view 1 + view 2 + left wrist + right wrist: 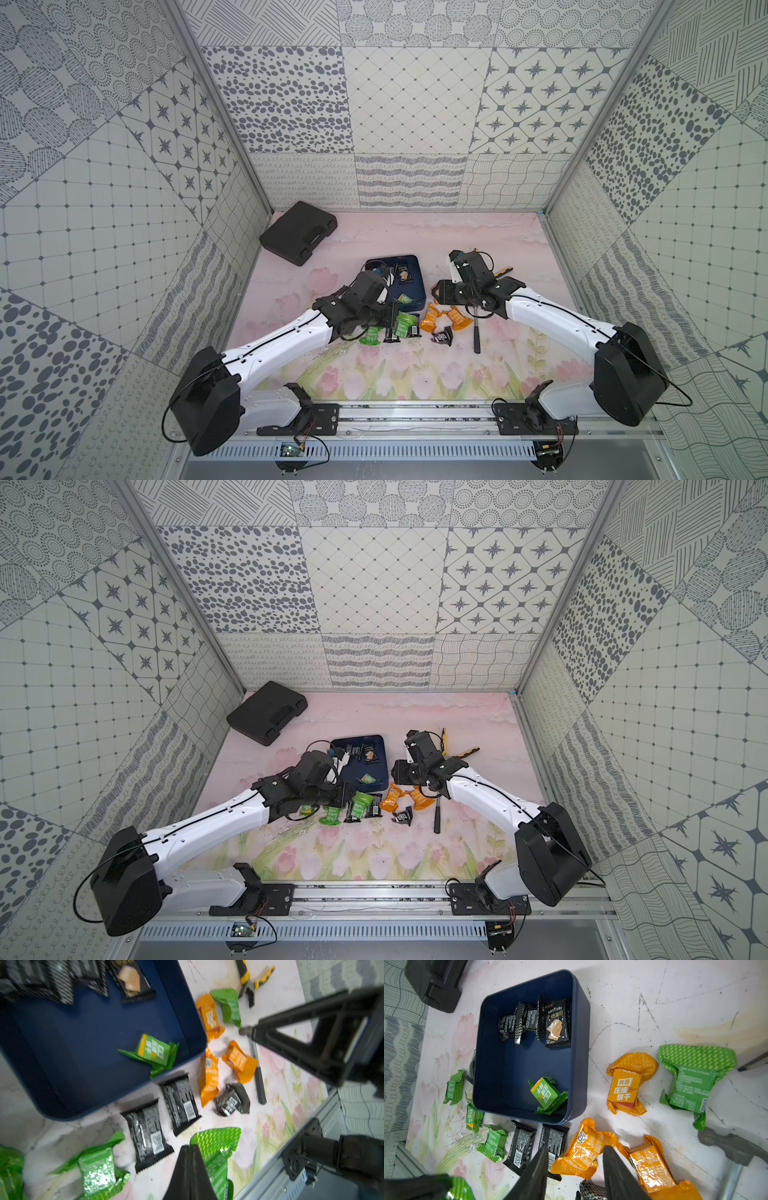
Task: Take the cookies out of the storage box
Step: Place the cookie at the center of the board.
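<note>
I should let the green cookie packet go from my left gripper on the mat (425, 353) (218, 1146) in front of the crumpled black cookie.
The storage box (519, 1068), a shallow navy tin, sits mid-table and shows in both top views (422, 282). Inside it lie one green cookie packet (546, 1093) and a few black ones (529, 1020). Several green, black and orange cookies lie on the mat along its near side (405, 326). My left gripper (189, 1147) is shut well above the mat, its tips pinching a green packet (216, 1140). My right gripper (576, 1150) is open above an orange packet (583, 1147), holding nothing.
A hammer (478, 332) lies to the right of the orange packets, under the right arm. Yellow-handled pliers (249, 978) lie beyond it. A black plastic case (297, 237) sits at the back left. Patterned walls close in three sides.
</note>
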### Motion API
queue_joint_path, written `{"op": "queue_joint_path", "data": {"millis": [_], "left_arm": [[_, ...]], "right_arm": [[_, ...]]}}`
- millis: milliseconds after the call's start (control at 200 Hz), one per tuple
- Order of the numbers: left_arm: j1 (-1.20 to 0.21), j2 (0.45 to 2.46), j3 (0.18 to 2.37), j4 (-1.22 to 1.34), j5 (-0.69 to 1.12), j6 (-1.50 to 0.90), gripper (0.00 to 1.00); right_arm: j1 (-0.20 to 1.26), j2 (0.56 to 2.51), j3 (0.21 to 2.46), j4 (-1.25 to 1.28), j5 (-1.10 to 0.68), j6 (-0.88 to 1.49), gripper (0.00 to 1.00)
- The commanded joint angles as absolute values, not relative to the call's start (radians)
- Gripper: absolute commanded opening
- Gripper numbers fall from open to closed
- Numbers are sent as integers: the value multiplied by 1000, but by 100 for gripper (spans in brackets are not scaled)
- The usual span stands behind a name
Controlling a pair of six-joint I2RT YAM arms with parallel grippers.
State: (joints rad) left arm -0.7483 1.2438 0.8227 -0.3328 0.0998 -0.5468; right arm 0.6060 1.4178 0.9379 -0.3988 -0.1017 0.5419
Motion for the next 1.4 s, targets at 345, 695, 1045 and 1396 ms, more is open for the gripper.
{"op": "queue_joint_path", "data": {"millis": [345,695,1045,1396], "left_arm": [[-1017,1441,790,-126,21,-454,0],[-1019,1591,858,-72,-96,-420,0],[-1019,1574,861,-86,-183,-389,28],[-944,1328,832,-109,-319,-542,38]], "right_arm": [[603,1284,824,-407,-91,569,46],[603,1230,796,-421,-80,571,45],[603,1238,821,-422,-65,550,45],[611,1342,961,-455,-78,501,47]]}}
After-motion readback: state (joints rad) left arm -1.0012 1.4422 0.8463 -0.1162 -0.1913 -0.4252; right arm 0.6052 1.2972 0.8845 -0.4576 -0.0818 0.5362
